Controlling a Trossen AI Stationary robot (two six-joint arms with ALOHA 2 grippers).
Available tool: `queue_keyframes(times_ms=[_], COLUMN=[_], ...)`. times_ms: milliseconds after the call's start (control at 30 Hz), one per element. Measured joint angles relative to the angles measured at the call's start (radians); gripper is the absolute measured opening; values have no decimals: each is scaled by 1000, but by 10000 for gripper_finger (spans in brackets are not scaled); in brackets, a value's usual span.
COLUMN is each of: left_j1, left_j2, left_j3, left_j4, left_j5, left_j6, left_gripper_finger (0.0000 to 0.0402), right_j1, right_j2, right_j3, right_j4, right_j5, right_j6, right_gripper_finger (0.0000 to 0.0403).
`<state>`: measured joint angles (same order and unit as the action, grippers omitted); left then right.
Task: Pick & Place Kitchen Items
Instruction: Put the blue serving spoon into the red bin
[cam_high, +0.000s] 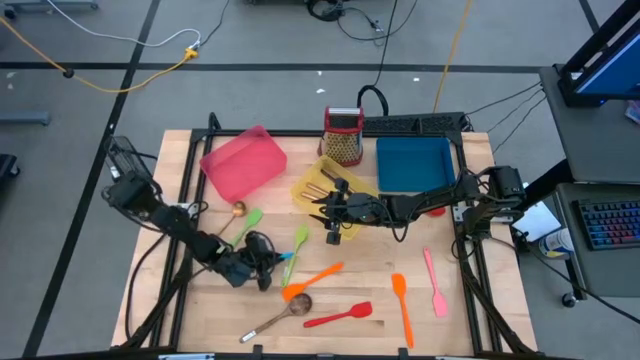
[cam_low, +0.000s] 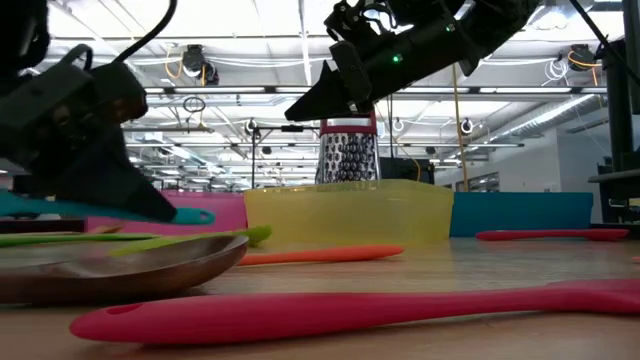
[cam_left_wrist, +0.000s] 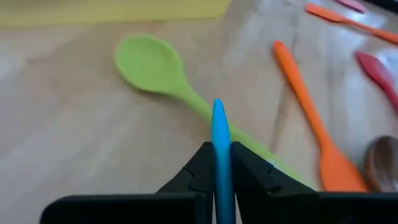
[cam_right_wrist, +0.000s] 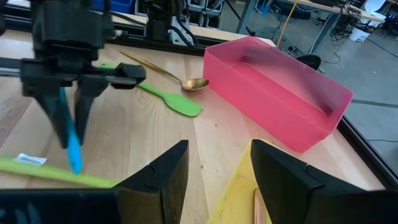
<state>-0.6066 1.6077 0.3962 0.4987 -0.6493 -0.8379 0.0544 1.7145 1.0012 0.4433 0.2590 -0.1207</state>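
Observation:
The robot's left gripper will release the blue utensil in the middle of the pink tray (cam_high: 244, 167).
My left gripper (cam_left_wrist: 219, 152) is shut on a slim blue utensil (cam_left_wrist: 218, 124), low over the table's near left part (cam_high: 268, 268). A green spoon (cam_left_wrist: 149, 62) lies flat on the wood just under it. In the right wrist view the blue utensil (cam_right_wrist: 73, 146) slants down from the left gripper. A green spatula (cam_high: 248, 222) and a gold spoon (cam_high: 238, 208) lie beside the pink tray. My right gripper (cam_right_wrist: 214, 180) hangs open over the yellow tray (cam_high: 318, 190), with nothing between its fingers. My left gripper pinches the blue utensil's shaft (cam_left_wrist: 219, 163) between its two fingers. The fingers come slanting down from the table's left and lie along the utensil, whose free end (cam_left_wrist: 217, 107) sticks out ahead of them. It looks lifted just above the green spoon's handle.
A pink tray (cam_high: 243, 160), a blue tray (cam_high: 413, 163) and a box grater (cam_high: 343, 133) stand along the far side. Two orange utensils (cam_high: 312, 278) (cam_high: 402, 305), a red spatula (cam_high: 340, 317), a pink spatula (cam_high: 433, 280) and a brown spoon (cam_high: 285, 312) lie on the near half.

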Motion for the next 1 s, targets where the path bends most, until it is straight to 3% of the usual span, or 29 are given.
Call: queue_keyframes(times_ms=[367,733,1000], left_j1=[185,452,724], left_j2=[-299,-555,-647], left_j3=[0,0,0], left_j4=[-441,-547,-549], left_j5=[21,20,41], left_j6=[59,345,577], left_gripper_finger=[40,34,34], right_j1=[0,0,0], right_j2=[0,0,0], right_j3=[0,0,0], right_j4=[1,1,1], right_j5=[0,0,0], right_j6=[0,0,0], right_gripper_finger=[167,167,167])
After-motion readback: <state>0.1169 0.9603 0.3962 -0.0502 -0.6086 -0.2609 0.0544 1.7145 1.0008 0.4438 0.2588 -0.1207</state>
